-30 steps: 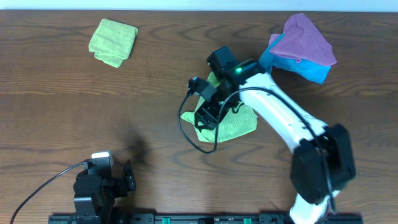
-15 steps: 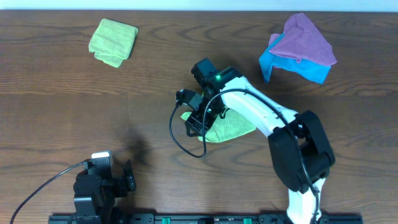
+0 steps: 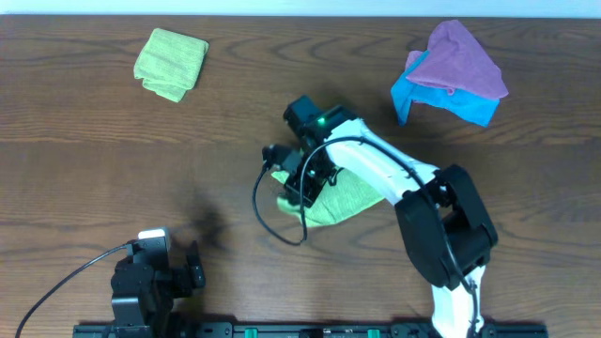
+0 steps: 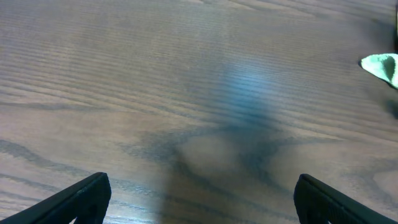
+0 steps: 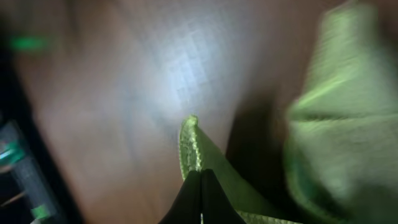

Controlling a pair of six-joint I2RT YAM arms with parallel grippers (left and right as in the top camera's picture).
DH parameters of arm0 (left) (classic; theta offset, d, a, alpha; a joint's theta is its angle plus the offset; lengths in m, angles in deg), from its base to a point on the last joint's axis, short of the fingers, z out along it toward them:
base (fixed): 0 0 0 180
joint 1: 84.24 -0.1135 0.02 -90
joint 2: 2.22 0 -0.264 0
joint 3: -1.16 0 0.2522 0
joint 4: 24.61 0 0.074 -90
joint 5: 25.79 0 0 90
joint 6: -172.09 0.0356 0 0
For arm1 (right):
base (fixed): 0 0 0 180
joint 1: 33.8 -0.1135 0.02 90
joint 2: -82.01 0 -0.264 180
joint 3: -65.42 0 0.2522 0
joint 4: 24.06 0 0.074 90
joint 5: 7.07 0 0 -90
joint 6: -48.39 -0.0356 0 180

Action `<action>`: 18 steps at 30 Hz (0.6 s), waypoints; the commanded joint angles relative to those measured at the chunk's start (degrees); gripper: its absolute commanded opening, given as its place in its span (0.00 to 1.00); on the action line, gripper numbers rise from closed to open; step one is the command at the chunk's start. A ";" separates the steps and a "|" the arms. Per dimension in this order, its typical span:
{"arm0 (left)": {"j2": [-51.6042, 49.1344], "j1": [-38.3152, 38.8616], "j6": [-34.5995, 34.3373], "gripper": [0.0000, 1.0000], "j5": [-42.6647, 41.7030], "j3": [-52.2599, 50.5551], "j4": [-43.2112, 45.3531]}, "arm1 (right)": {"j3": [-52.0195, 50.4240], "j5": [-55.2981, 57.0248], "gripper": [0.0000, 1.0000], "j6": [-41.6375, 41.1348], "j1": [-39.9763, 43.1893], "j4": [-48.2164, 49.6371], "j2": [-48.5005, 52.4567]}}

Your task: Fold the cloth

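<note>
Next, my left gripper will go to the lime-green cloth's near corner (image 3: pixel 284 206), on the side closest to that gripper, and close there.
The cloth (image 3: pixel 349 195) is lime-green and lies crumpled at the table's middle. My right gripper (image 3: pixel 292 194) sits at its left edge, fingers pointing down. In the right wrist view that gripper (image 5: pixel 201 175) is shut on a thin raised fold of the cloth (image 5: pixel 192 147), and the rest of the cloth (image 5: pixel 339 124) is a blurred mass to the right. My left gripper (image 4: pixel 200 204) is open wide over bare wood near the front left, with nothing between its fingers. A corner of the cloth (image 4: pixel 382 66) shows at the far right of the left wrist view.
A small thick lime-green pad (image 3: pixel 171 63) lies at the back left. A purple cloth (image 3: pixel 460 56) is heaped on a blue cloth (image 3: pixel 453 103) at the back right. The left arm (image 3: pixel 141 282) rests at the front edge with a cable looping left.
My right gripper has moved left and forward to the cloth's left edge and shut on a fold of it. The cloth has shifted slightly. The left arm has not moved.
</note>
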 commanded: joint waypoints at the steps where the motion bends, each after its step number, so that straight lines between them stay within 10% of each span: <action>1: 0.33 0.02 1.25 0.95 0.46 -0.85 -1.01 | -0.24 -6.71 0.01 0.68 -3.39 -3.43 0.42; 8: 0.33 0.02 1.25 0.95 0.46 -0.85 -0.42 | -0.11 -6.58 0.05 1.05 -9.22 -8.68 0.33; 18: 0.33 0.02 -3.58 0.95 -4.57 -0.85 3.87 | 8.90 -0.94 0.67 -12.55 -7.48 3.50 -1.86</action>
